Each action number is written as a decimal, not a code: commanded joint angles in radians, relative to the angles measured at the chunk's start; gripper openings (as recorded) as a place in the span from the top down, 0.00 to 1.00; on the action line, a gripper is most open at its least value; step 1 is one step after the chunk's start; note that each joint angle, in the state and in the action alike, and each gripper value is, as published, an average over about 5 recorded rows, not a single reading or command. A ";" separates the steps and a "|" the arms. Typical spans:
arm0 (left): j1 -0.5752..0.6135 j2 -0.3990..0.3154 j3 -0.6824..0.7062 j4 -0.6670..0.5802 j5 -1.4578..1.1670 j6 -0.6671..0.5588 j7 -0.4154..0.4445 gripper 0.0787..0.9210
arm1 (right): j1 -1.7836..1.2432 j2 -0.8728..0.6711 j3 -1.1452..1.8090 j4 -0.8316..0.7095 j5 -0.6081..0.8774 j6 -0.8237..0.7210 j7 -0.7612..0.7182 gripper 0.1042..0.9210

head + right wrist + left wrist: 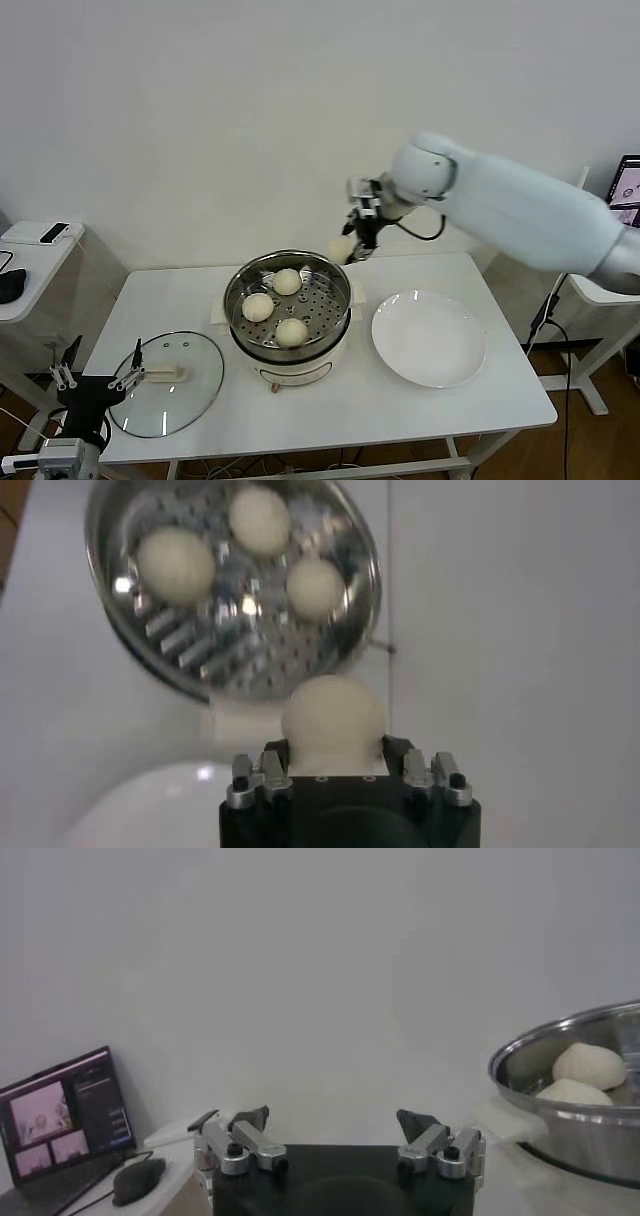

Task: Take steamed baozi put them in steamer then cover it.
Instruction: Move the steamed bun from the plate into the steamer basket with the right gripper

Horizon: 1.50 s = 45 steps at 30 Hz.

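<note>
Next, my right gripper lets go of the baozi onto the bare part of the steamer tray (320,304) (250,638) that is nearest to the plate.
The steel steamer (288,295) stands on its cream base at the table's middle with three pale baozi (258,307) on its perforated tray. My right gripper (355,243) is shut on the fourth baozi (333,717) and holds it in the air just behind the steamer's far right rim. The right wrist view shows that baozi between the fingers, with the steamer (190,645) below it. The glass cover (168,383) with its cream handle lies flat on the table at the front left. My left gripper (95,378) is open and empty at the table's front left edge, beside the cover.
A flat white plate (430,338) lies right of the steamer, empty. A side table with a phone (53,233) stands at the left. The left wrist view shows a laptop (62,1118) and mouse (139,1180) on a side surface. A wall is close behind the table.
</note>
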 commanded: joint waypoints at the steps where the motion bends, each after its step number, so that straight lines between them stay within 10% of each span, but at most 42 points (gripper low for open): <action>1: 0.000 -0.002 -0.002 -0.002 0.000 0.000 0.000 0.12 | -0.016 0.157 -0.062 -0.006 0.125 -0.096 0.065 0.41; 45: -0.013 0.001 -0.004 0.006 -0.004 0.000 0.001 0.12 | -0.200 0.147 -0.029 -0.116 -0.105 -0.093 0.079 0.35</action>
